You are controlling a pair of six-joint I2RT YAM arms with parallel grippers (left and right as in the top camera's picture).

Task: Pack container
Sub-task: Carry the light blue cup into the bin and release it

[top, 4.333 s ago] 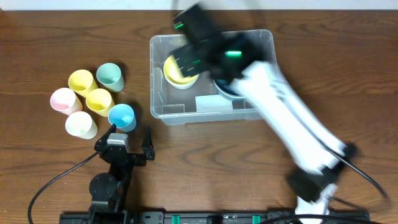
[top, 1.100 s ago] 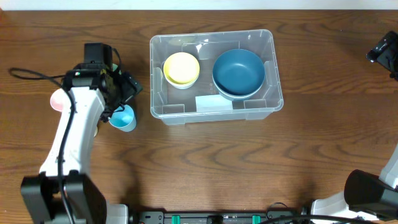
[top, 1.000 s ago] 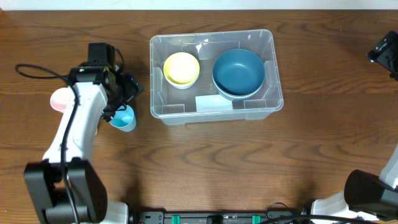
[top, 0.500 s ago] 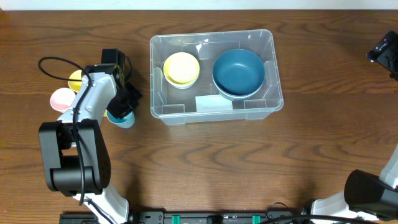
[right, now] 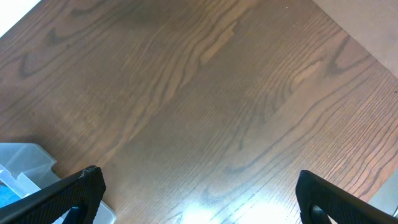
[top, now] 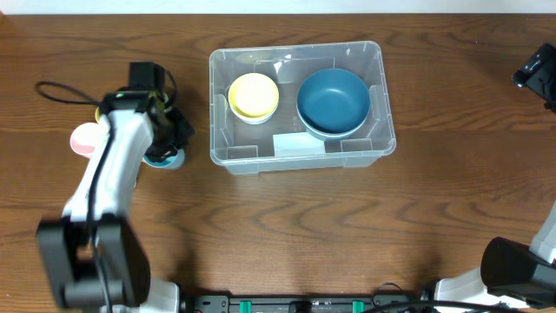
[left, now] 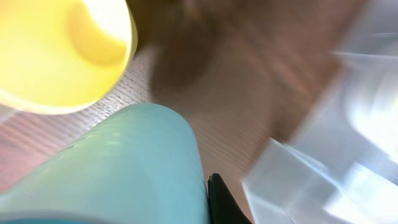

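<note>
My left gripper is to let go of the light blue cup on the white label in the container point(top: 289, 143), beside the blue bowl.
The container point(top: 217, 130), a clear bin, stands at the table's middle and holds a yellow bowl point(top: 253, 96) and a blue bowl point(top: 333, 102). My left gripper point(top: 165, 143) reaches down among the cups to its left, shut on the wall of a light blue cup point(top: 167, 160). The left wrist view is blurred: the light blue cup point(left: 124, 168) fills the lower left with one black finger point(left: 224, 202) against its side, a yellow cup point(left: 62, 50) behind and the container point(left: 336, 155) at right. My right gripper point(right: 199, 199) is open over bare wood.
A pink cup point(top: 82, 139) stands left of the left arm; other cups are mostly hidden under it. The right arm point(top: 537, 74) hangs at the table's right edge. A corner of the container point(right: 22, 165) shows in the right wrist view.
The left gripper has gone from open to shut on the light blue cup, which has shifted slightly up-left. The right arm has moved from over the container to the table's right edge.
</note>
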